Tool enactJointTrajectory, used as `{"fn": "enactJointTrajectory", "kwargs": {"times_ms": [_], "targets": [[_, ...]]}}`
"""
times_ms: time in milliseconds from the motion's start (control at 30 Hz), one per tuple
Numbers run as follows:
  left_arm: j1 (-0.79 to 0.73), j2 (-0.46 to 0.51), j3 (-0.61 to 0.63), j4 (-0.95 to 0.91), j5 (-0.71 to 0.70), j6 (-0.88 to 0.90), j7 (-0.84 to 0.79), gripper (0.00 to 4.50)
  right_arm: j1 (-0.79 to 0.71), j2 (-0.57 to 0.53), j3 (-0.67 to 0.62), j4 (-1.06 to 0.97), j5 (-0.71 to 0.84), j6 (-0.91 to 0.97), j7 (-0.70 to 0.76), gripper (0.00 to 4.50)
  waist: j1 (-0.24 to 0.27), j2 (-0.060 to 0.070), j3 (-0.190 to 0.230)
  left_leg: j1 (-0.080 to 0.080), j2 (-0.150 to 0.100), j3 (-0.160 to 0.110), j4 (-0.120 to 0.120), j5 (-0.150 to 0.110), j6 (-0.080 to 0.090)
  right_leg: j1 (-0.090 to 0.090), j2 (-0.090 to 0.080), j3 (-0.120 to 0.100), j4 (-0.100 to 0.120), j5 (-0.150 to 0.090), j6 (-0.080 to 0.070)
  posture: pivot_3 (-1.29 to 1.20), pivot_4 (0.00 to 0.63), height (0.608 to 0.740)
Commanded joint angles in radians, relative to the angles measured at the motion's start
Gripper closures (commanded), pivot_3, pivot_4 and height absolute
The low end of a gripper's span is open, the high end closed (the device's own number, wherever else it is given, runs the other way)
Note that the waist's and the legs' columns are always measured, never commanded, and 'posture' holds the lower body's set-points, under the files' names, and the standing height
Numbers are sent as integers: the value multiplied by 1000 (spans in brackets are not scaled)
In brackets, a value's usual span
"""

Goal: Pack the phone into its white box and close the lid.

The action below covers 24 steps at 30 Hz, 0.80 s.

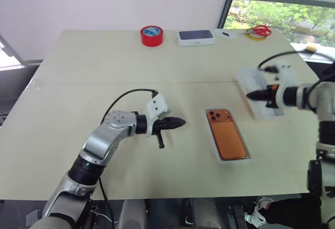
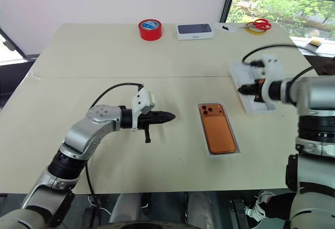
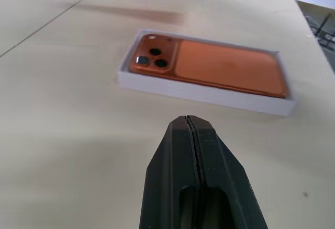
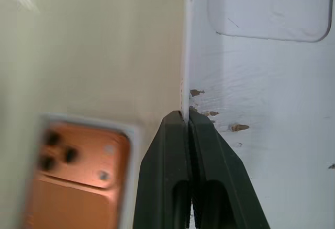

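My right gripper is to release the white lid just past the orange phone (image 1: pixel 222 134) (image 4: pixel 49 213), on the side nearer my left gripper. It will let go well toward my left gripper and lower than it is now. The lid is now tilted beside the box.
The orange phone (image 1: pixel 227 135) lies camera side up inside the shallow white box (image 1: pixel 212 137) at the middle of the table; it also appears in the left wrist view, phone (image 3: pixel 220 67) in box (image 3: pixel 209 94). My left gripper (image 1: pixel 182 122) is shut and empty, hovering just left of the box and pointing at it. To the right, the white lid (image 1: pixel 251 80) faces hollow side up and tilted, with my right gripper (image 1: pixel 249 96) shut on its long rim. The right wrist view shows the fingertips (image 4: pixel 178 122) pinching that thin wall of the lid (image 4: pixel 261 82).
At the table's far edge stand a red tape roll (image 1: pixel 152 35), a closed white box with a dark top (image 1: pixel 196 36), and red scissors (image 1: pixel 260 30) on a yellow ring. Bare tabletop lies between box and lid. A window is at the far right.
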Motion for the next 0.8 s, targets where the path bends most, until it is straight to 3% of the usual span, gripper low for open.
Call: {"fn": "enactJointTrajectory", "kwargs": {"times_ms": [33,167,233,300,400,500,600,733,800], "targets": [[-19,8,40,28,-7,-35,3,4500,39,72,-154,-122,295,76,-116,4463,-1,0,0,0,0,0,0,0,0,1,0,0,0,0,0,0,150,730],[-55,4,48,90,-6,-60,-11,4500,141,187,-190,-187,774,76,-442,4463,1,-1,-1,1,0,0,0,0,0,2,0,0,0,0,0,0,150,730],[-82,1,49,134,2,-81,-18,4500,276,162,-31,-232,1325,-185,-833,4463,7,0,0,0,0,0,0,0,0,1,0,0,0,0,0,0,150,730],[-101,-2,49,165,7,-97,-23,4500,376,221,85,-324,1555,-385,-1059,4463,3,-1,0,-1,0,-1,1,0,1,1,-1,-1,0,0,0,0,150,730],[-108,-4,47,182,7,-113,-28,4500,483,332,203,-487,1562,-560,-1212,4463,-1,-1,0,-1,0,-1,2,0,1,1,0,0,0,0,1,0,150,730],[-101,-8,44,175,6,-118,-32,4500,591,376,298,-599,1562,-695,-1331,4463,1,-1,0,-1,0,-1,2,0,1,1,0,0,1,0,1,0,150,730],[-87,-13,35,164,8,-120,-30,4500,658,338,328,-632,1562,-754,-1362,4463,3,-1,0,-1,0,-1,2,-1,1,1,0,0,0,0,1,0,150,730],[-68,-20,10,144,18,-117,-31,4500,665,255,275,-586,1562,-743,-1307,4463,1,-1,0,-1,0,-2,2,-1,1,2,0,0,0,0,1,0,150,730],[-61,-29,-5,129,19,-110,-32,4500,653,210,237,-541,1562,-712,-1272,3892,1,-1,0,-1,0,-2,2,-1,1,2,0,0,0,0,0,0,150,730]]}}
